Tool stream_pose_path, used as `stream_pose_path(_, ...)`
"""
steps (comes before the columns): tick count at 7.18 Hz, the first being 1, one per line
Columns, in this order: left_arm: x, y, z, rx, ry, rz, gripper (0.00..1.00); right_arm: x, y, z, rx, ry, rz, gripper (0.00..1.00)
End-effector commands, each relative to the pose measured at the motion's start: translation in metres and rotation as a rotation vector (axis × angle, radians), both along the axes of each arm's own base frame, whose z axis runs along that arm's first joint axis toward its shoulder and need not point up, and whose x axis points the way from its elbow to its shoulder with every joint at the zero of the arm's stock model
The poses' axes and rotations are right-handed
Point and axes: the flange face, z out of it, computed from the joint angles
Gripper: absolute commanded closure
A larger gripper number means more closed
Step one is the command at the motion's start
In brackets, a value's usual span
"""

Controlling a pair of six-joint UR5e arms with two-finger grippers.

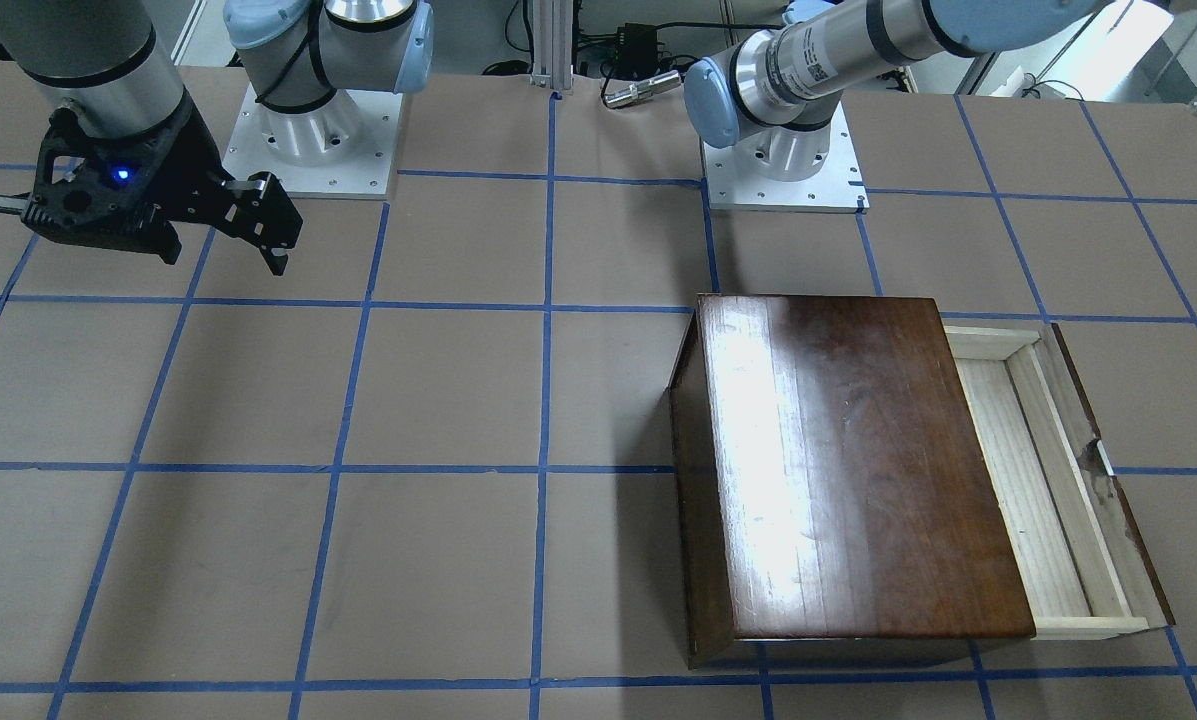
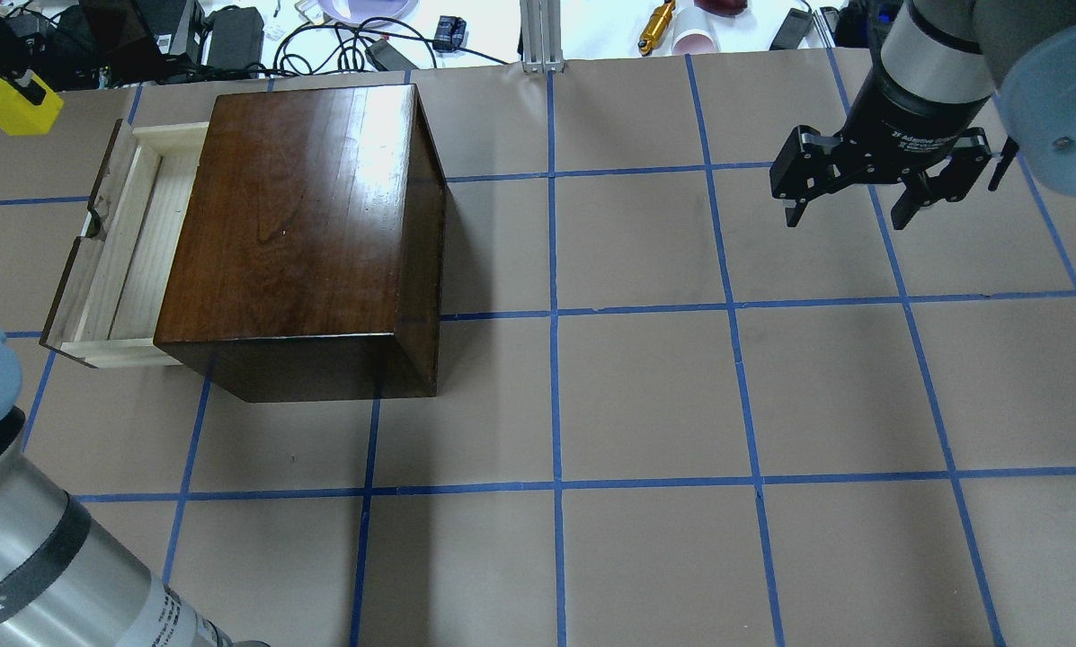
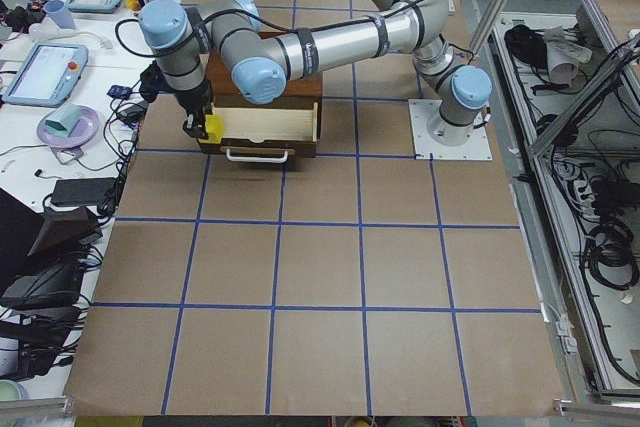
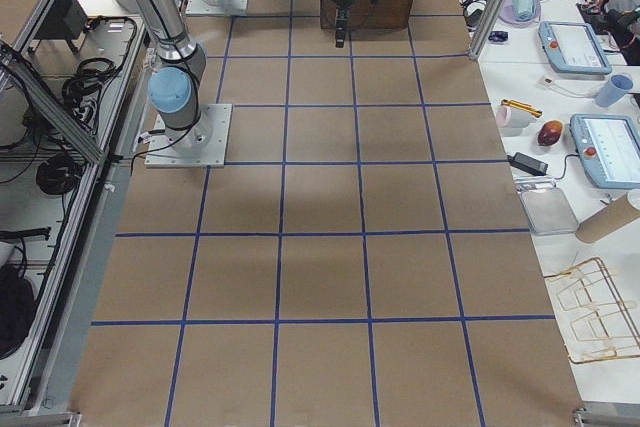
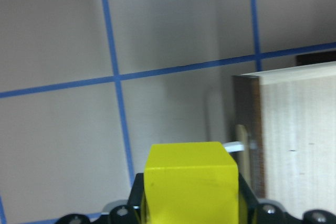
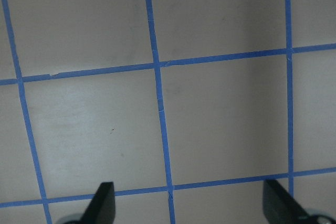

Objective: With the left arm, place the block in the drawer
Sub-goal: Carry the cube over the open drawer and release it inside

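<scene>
Next, my left gripper releases the yellow block midway (image 1: 1032, 509) along the pale wood bottom of the drawer, close beside the dark-brown cabinet.
The yellow block (image 5: 190, 179) sits between my left gripper's (image 5: 190, 205) shut jaws. In the overhead view the block (image 2: 18, 103) hangs near the table's far left corner, outside the drawer's dark front panel. The drawer (image 2: 133, 243) is pulled open from the dark-brown cabinet (image 2: 295, 225), and what shows of its pale wood tray (image 1: 1038, 480) is bare. In the left wrist view the tray (image 5: 299, 135) lies to the right of the block. The exterior left view shows the left gripper (image 3: 200, 125) beside the drawer's (image 3: 265, 127) corner. My right gripper (image 2: 848, 218) is open and empty, far from the cabinet.
The drawer's white handle (image 3: 258, 155) sticks out from its front panel. Cables and small gear (image 2: 340, 36) lie beyond the table's far edge. Both arm base plates (image 1: 308, 140) stand at the robot's side. The cabinet is the only object standing on the taped brown table (image 2: 645, 404).
</scene>
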Motion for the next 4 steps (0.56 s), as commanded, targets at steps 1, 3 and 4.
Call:
stream_pose_path(1,-0.057,0.007,-0.024,0.072,0.027,0.082,1.00,0.000,0.000,0.000,0.000,0.000,0.000,0.00)
stream_pose_path(3,-0.064,0.015,-0.060,0.120,0.045,0.081,1.00,0.000,0.000,0.000,0.000,0.000,0.000,0.00)
stream_pose_path(4,-0.066,0.019,-0.078,0.146,0.054,0.064,1.00,0.000,0.000,-0.001,0.001,0.001,0.000,0.00)
